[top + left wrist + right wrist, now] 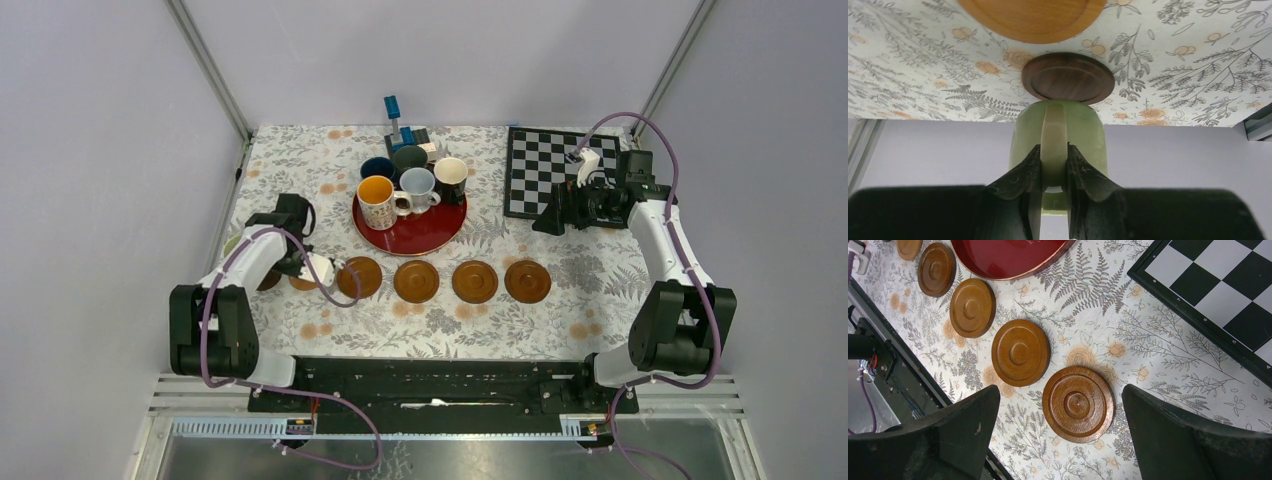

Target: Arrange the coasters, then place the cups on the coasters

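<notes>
The robot's left gripper will release the pale green cup on the dark brown coaster [263,274] [1068,77] beside the tan coaster.
My left gripper [1054,150] is shut on the handle of a pale green cup [1088,135], whose far end is at the rim of a dark brown coaster [1068,77]; contact cannot be judged. A tan coaster [1030,17] lies beyond. In the top view the left gripper [262,225] hides most of that cup [232,244]. Several coasters [416,281] form a row across the table. Several other cups [417,187] stand on the red tray [410,238]. My right gripper [1059,389] hangs open above the table by the chessboard's front left corner, behind the row's rightmost coaster [1078,404].
A chessboard [550,170] lies at the back right, its corner [1218,290] near my right gripper [550,215]. A blue upright object [393,112] stands behind the tray. The table's left edge and the wall are close to the held cup.
</notes>
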### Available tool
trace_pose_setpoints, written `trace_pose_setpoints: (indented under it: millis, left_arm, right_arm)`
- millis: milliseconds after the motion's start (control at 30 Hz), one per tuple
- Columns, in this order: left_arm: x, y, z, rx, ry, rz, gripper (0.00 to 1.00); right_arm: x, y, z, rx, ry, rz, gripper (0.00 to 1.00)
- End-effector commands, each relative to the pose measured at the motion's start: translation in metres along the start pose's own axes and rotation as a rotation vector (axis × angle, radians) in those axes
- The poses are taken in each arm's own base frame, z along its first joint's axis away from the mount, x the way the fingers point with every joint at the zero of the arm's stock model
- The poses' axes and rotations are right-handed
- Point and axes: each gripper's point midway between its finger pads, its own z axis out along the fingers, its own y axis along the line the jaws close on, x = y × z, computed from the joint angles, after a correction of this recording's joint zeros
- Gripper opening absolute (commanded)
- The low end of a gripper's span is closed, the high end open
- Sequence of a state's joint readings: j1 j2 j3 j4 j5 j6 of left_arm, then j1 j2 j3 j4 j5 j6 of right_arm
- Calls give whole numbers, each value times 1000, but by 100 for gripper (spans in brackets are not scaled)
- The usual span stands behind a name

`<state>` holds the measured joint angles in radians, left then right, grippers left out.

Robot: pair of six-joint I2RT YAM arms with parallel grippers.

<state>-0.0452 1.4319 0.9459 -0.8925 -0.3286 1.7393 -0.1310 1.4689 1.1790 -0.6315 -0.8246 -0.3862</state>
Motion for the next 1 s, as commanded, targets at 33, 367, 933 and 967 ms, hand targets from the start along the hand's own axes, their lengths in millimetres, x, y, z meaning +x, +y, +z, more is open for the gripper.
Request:
trace_pose_setpoints:
  millis: [33,367,933,967]
  left_arm:
    - [12,0,-11,-70,54,75,1]
    - [13,-5,-16,-145,81,162,0]
    - [4,-3,-7,-148,49,206,2]
    - [4,-3,-6,-147,48,204,2]
  right_arm:
    - [-12,8,-8,-11,-35,-30,99]
    - [-14,12,-12,-1,-52,-36,100]
    - [-13,13,-14,10,-61,-44,99]
    - [-13,14,-14,8,-60,-43,98]
